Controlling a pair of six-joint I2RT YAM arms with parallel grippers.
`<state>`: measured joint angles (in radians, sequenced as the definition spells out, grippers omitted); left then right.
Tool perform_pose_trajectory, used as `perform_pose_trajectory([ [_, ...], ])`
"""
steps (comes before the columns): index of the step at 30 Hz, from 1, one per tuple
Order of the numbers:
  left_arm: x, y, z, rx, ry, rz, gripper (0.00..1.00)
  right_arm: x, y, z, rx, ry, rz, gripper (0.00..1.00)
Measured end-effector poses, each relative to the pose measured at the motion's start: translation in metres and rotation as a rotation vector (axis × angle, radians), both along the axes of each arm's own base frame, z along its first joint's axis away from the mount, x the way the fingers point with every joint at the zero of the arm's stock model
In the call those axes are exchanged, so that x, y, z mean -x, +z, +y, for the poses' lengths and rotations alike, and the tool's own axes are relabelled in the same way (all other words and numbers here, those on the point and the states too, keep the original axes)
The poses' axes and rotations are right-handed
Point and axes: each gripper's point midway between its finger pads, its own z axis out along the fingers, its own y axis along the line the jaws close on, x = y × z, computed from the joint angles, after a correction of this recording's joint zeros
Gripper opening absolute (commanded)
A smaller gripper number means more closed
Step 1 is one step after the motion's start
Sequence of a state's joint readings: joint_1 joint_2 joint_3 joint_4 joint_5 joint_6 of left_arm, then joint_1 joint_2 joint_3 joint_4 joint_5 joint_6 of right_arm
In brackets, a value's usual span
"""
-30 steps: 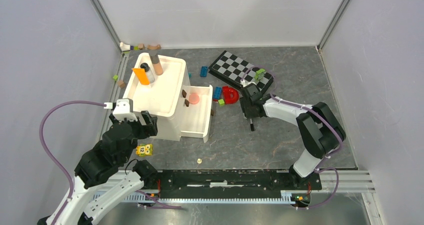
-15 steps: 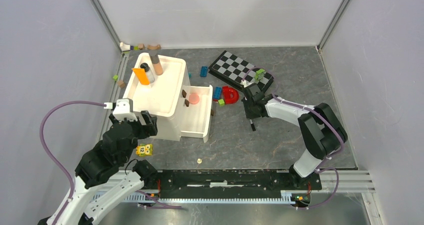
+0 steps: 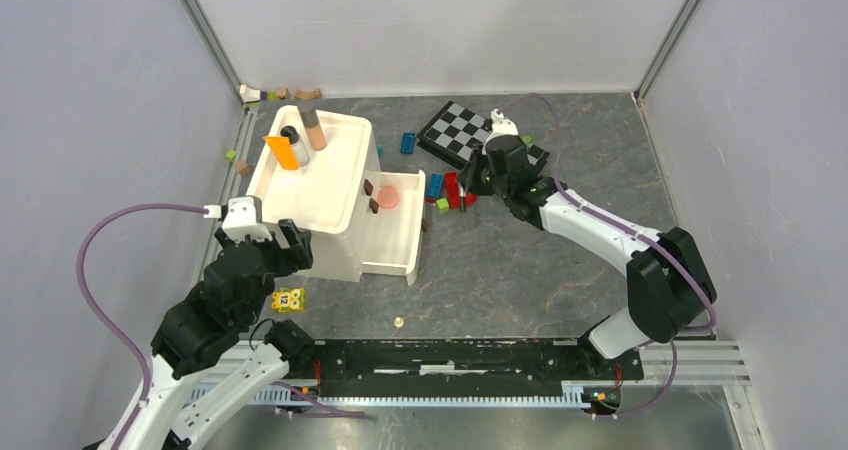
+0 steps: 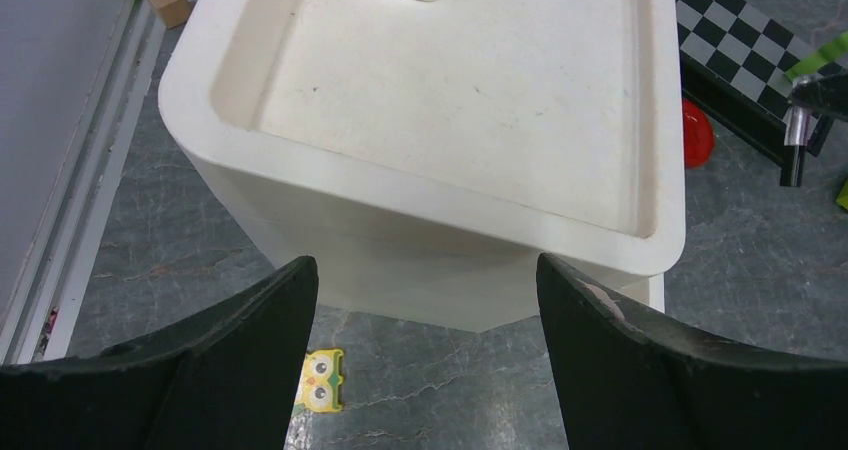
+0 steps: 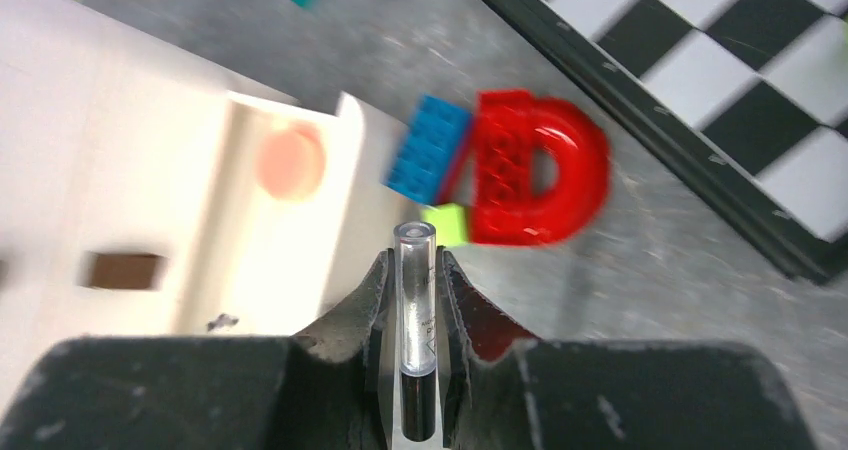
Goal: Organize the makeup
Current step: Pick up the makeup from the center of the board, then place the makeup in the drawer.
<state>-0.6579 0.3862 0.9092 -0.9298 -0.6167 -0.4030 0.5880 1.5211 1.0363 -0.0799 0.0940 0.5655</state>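
I should release the thin clear tube from my right gripper in the open drawer (image 3: 398,212) (image 5: 303,213), next to the round pink disc. The tube now hangs by the red brick.
My right gripper (image 5: 415,270) is shut on a thin clear tube (image 5: 415,310) with a black cap, held level between the fingers. It hangs above the table by the red brick (image 5: 540,170), right of the white organizer (image 3: 330,195). In the top view the right gripper (image 3: 476,183) points left toward the organizer's open drawer (image 3: 400,250), which holds a round pink disc (image 3: 388,198); small brown handles are on the organizer's front (image 3: 368,186). An orange tube (image 3: 281,152) and a peach-brown tube (image 3: 314,130) stand in the top tray. My left gripper (image 4: 428,270) is open and empty, at the organizer's near corner.
A checkerboard (image 3: 465,132) lies at the back behind the right gripper. Blue bricks (image 3: 435,184), a green brick (image 3: 442,204) and the red brick (image 3: 460,190) lie beside the drawer. An owl tile (image 3: 289,299) and a coin (image 3: 398,322) lie near the front rail.
My right gripper has shut on the clear tube, lifted it off the table and swung back and left toward the drawer. The left arm has not moved.
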Motion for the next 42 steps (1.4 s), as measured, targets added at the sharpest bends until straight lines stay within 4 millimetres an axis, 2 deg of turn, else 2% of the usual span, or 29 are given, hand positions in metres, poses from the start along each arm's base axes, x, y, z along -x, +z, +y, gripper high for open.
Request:
perform_pose_trajectory([
  [4,0.0,0.001,0.0,0.008,0.004,-0.001,0.86,-0.008,0.026,0.042,-0.136,-0.014,-0.026,0.08],
  [7,-0.001,0.0,0.0,0.01,0.005,0.001,0.86,-0.011,0.035,0.079,-0.205,-0.015,-0.027,0.08],
  [12,-0.001,0.001,0.001,0.014,0.014,-0.002,0.86,-0.006,0.025,0.125,-0.239,-0.016,0.009,0.1],
  [16,0.0,0.0,0.001,0.023,0.01,-0.006,0.86,-0.021,0.018,0.156,-0.223,-0.02,0.028,0.1],
  [18,0.0,0.0,0.001,0.031,0.006,-0.013,0.86,-0.026,0.009,0.165,-0.206,-0.025,0.041,0.1],
  [23,0.002,0.002,0.0,0.042,-0.001,-0.021,0.86,-0.025,-0.029,0.164,-0.095,-0.073,0.087,0.1],
  [27,0.002,0.003,-0.002,0.052,-0.012,-0.026,0.86,-0.02,-0.051,0.159,-0.001,-0.111,0.103,0.1],
  [36,0.004,0.006,-0.005,0.074,-0.034,-0.044,0.87,-0.024,-0.066,0.164,0.102,-0.163,0.088,0.11],
  [42,0.004,0.009,-0.006,0.083,-0.041,-0.054,0.87,-0.024,-0.087,0.154,0.169,-0.195,0.101,0.15],
])
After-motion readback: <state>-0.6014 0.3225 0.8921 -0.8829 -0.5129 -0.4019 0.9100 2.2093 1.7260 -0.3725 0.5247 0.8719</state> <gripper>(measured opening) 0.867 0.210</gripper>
